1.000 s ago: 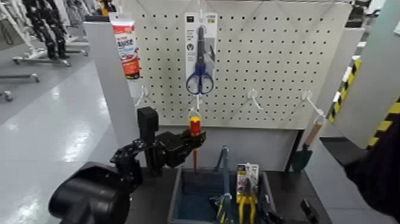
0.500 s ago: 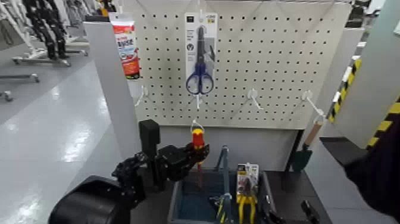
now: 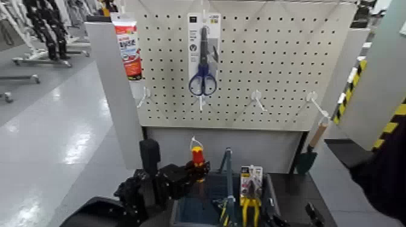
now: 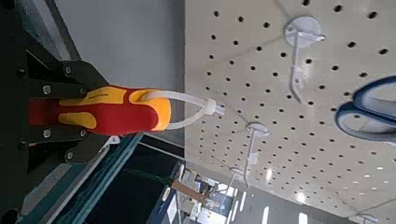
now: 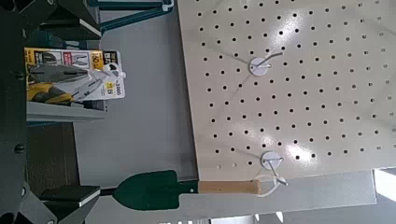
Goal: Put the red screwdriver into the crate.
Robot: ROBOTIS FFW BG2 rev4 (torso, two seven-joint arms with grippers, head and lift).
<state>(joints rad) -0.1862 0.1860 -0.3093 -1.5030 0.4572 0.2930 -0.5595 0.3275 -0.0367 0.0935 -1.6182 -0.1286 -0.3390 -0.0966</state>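
Note:
Next, my left gripper lets go of the red screwdriver inside the crate [image 3: 218, 212], beside the foot of the tall middle handle.
My left gripper [image 3: 194, 169] is shut on the red screwdriver [image 3: 197, 157], holding it upright by its red and yellow handle. The thin shaft points down into the left half of the crate [image 3: 179, 208], a dark blue-grey bin with a tall middle handle [image 3: 227, 163]. In the left wrist view the handle [image 4: 107, 110] sits between my dark fingers [image 4: 56, 82], a white loop at its top end, and the crate rim [image 4: 98, 191] lies just below. My right gripper [image 3: 311, 214] rests low by the crate's right side, open.
Yellow-handled pliers on a card [image 3: 249, 192] stand in the crate's right half. Blue-handled scissors [image 3: 203, 77] hang on the pegboard [image 3: 272, 66] above, with bare hooks [image 3: 258, 99]. A green trowel [image 3: 307, 158] hangs at the right, and a tube [image 3: 128, 48] at the left.
My left gripper has come down with the red screwdriver, from in front of the pegboard's lower edge to the crate, and the shaft now reaches inside it.

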